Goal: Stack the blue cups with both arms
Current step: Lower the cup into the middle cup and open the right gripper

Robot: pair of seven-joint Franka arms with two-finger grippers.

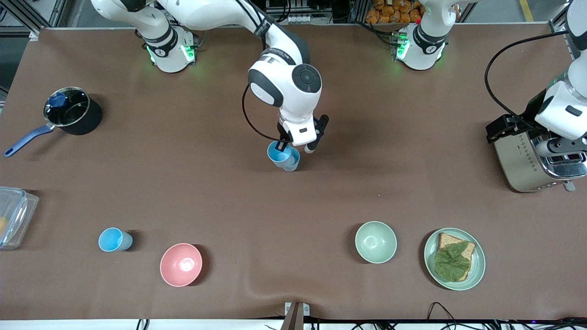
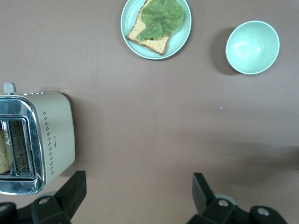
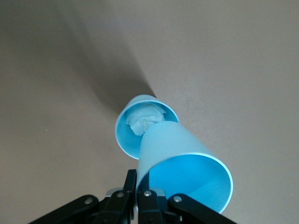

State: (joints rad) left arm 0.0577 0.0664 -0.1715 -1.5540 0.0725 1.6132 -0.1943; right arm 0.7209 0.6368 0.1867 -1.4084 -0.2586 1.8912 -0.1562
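Note:
Next, my right gripper lets go of the light-blue cup inside the second blue cup (image 1: 288, 154) (image 3: 145, 125) that stands below it on the table.
My right gripper (image 1: 285, 145) (image 3: 140, 179) is shut on the rim of a light-blue cup (image 1: 277, 153) (image 3: 187, 165) over the middle of the table. The cup is tilted, with its base at the mouth of a second blue cup (image 1: 292, 163) (image 3: 142, 123) standing on the table. That cup shows a whitish patch inside. A third blue cup (image 1: 114, 239) stands alone near the front camera, toward the right arm's end. My left gripper (image 1: 557, 146) (image 2: 139, 191) is open and empty, up over the toaster's edge.
A toaster (image 1: 527, 158) (image 2: 35, 140) stands at the left arm's end. A plate with bread and lettuce (image 1: 454, 259), a pale green bowl (image 1: 375, 241) and a pink bowl (image 1: 180, 264) lie near the front camera. A black pot (image 1: 73, 112) and a plastic box (image 1: 11, 215) sit at the right arm's end.

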